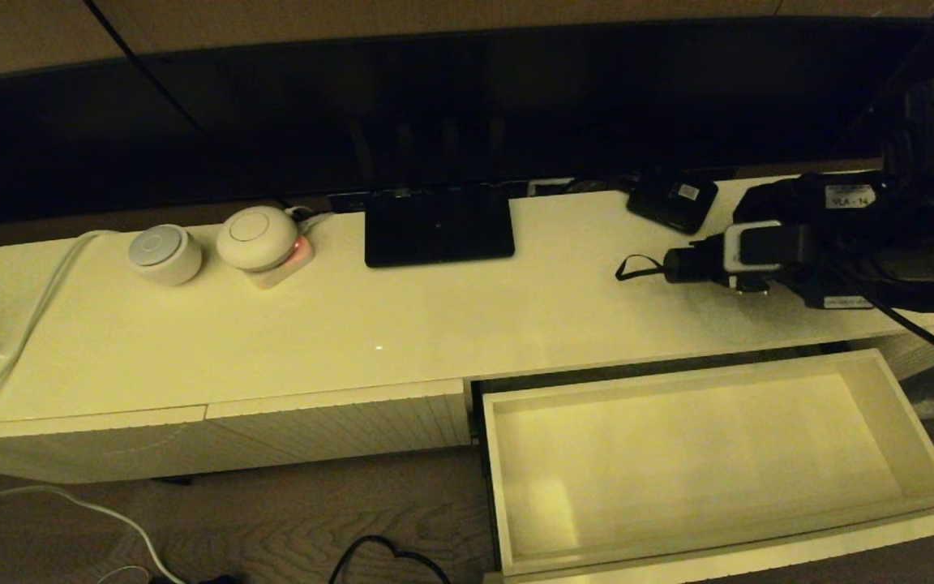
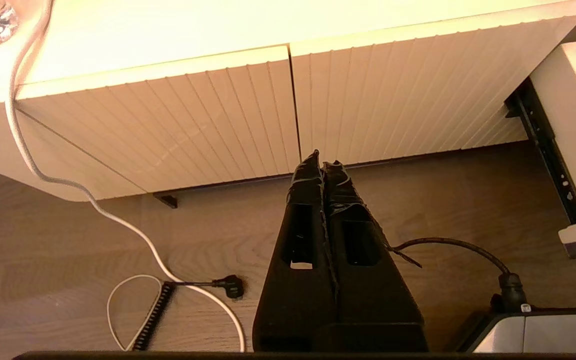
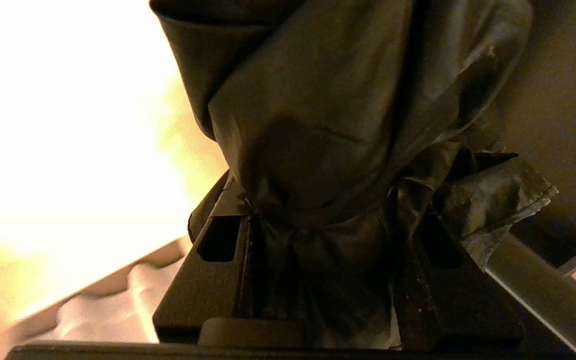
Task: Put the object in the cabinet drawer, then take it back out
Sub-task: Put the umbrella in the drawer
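My right gripper is to set down the black folding umbrella, which it still holds above the cream cabinet top. I will put it on the drawer's pale bottom (image 1: 728, 463), between its front and back sides.
The black folding umbrella (image 1: 690, 265) is held above the cream cabinet top at the right, its short handle and wrist loop pointing left. My right gripper (image 1: 759, 272) comes in from the right and is shut on the umbrella's baggy fabric (image 3: 338, 125), which fills the gap between the fingers (image 3: 218, 280). The cabinet drawer (image 1: 694, 462) is pulled fully out below it, and its pale interior holds nothing. My left gripper (image 2: 322, 162) is shut and holds nothing. It hangs low over the wood floor before the ribbed cabinet front and is out of the head view.
A flat black stand (image 1: 439, 223) and a dark screen (image 1: 467, 105) sit at the back. A small black labelled box (image 1: 672, 201) lies behind the umbrella. Two round white devices (image 1: 164, 253) (image 1: 258, 237) and a white cable (image 1: 21, 341) occupy the left. Cables (image 2: 188, 287) lie on the floor.
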`<state>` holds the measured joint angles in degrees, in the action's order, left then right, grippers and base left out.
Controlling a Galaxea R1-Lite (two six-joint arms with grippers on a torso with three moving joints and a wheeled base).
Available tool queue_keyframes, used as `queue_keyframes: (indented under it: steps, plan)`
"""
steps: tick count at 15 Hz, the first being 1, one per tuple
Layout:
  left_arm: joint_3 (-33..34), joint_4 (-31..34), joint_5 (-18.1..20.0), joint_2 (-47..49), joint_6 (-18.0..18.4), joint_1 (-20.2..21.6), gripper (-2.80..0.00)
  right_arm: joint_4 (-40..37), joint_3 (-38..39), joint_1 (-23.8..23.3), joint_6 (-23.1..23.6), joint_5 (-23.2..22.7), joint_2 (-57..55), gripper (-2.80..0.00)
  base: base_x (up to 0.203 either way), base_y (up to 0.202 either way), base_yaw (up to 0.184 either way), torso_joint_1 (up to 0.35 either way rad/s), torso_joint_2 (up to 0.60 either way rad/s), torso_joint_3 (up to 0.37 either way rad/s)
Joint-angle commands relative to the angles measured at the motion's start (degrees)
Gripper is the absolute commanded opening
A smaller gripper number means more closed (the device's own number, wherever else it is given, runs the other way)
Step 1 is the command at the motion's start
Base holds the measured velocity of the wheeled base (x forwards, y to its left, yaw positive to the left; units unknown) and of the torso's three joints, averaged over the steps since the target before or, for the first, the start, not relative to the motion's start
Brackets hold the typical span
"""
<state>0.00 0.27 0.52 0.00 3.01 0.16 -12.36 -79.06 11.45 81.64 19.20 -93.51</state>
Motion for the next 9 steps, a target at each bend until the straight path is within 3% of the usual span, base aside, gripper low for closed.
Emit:
queue_keyframes:
  steps: [1,5,9]
  plan:
    - [0.2,0.0,0.0,0.0,0.1,0.0,-2.8,-3.3,7.1,2.8,-1.4,0.1,10.8,-2.8,0.0,0.0,0.0,0.0,0.0,0.0]
    - [0.2,0.0,0.0,0.0,0.0,0.0,-2.8,-7.7,19.6,8.3,-8.6,-0.2,19.1,-2.8,0.0,0.0,0.0,0.0,0.0,0.0]
    - [0.2,0.0,0.0,0.0,0.0,0.0,-2.8,-4.2,31.3,10.4,-12.8,-0.4,19.2,-2.8,0.0,0.0,0.0,0.0,0.0,0.0]
